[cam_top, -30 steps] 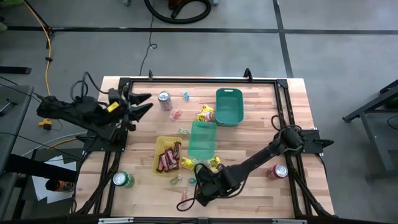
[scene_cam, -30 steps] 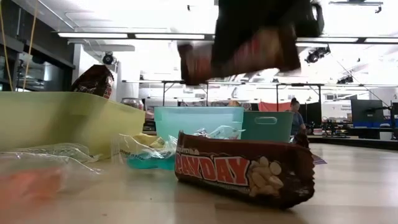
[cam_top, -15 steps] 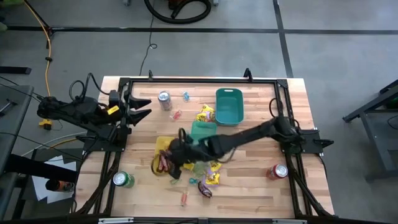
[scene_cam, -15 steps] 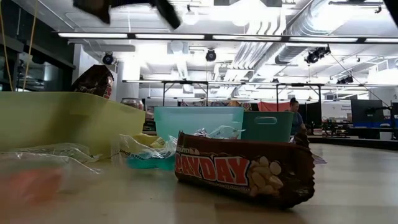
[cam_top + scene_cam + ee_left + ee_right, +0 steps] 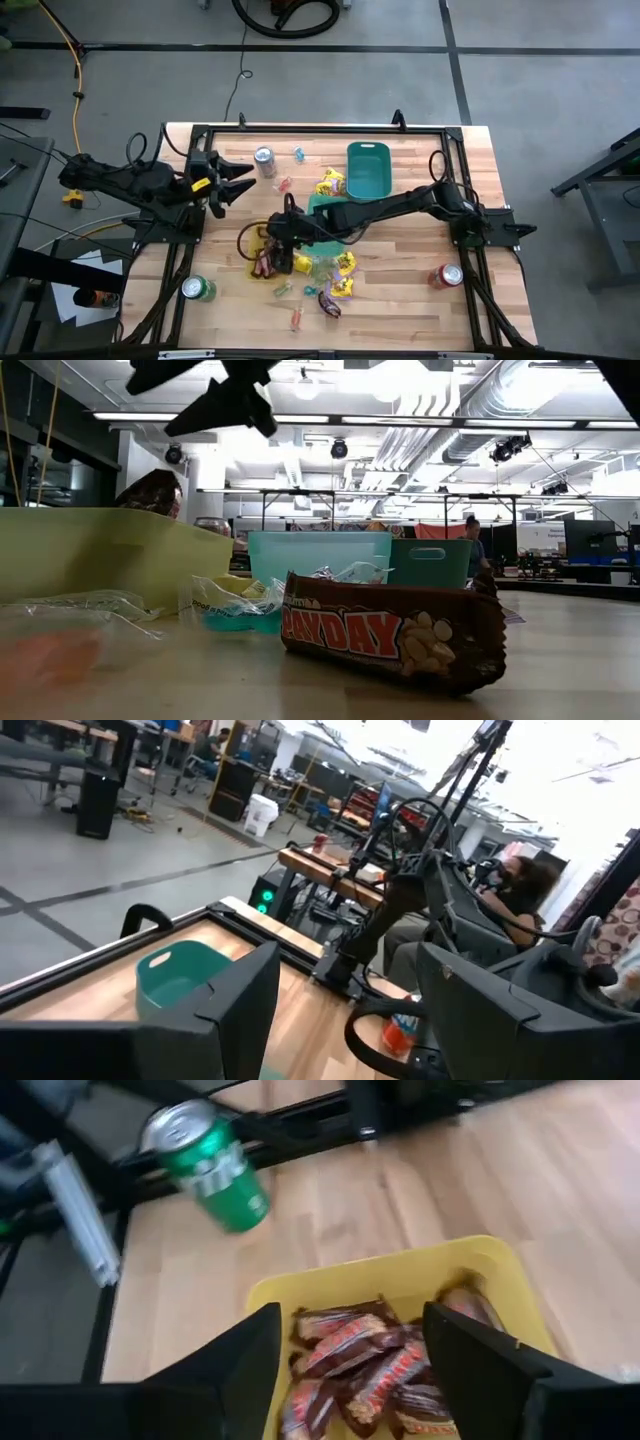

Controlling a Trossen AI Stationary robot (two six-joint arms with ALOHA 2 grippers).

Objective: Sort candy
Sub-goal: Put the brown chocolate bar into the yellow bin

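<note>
Next, I close my right gripper on the dark bar's near end [image 5: 336,313], beside the yellow packets at the table's front.
My right gripper [image 5: 280,243] hangs open over the yellow tray [image 5: 254,232], nothing between its fingers [image 5: 350,1315]. Several dark red-brown bars [image 5: 370,1365] lie piled in that tray. Another dark bar [image 5: 390,640] lies flat on the table near the front edge [image 5: 330,303]. Yellow packets [image 5: 344,265] and tiny pale pieces [image 5: 283,184] are scattered over the wood. My left gripper [image 5: 240,178] waits open, held level above the table's left side.
Two teal trays stand on the table, one at the far middle [image 5: 368,170], one [image 5: 322,208] partly under my right arm. Three cans stand around: silver [image 5: 265,160] far left, green [image 5: 198,290] near left, red [image 5: 447,275] near right.
My right gripper has carried a dark red-brown bar from the table's near edge up and toward the left, over the yellow tray, turning as it went. It has opened and the bar has left its fingers.
</note>
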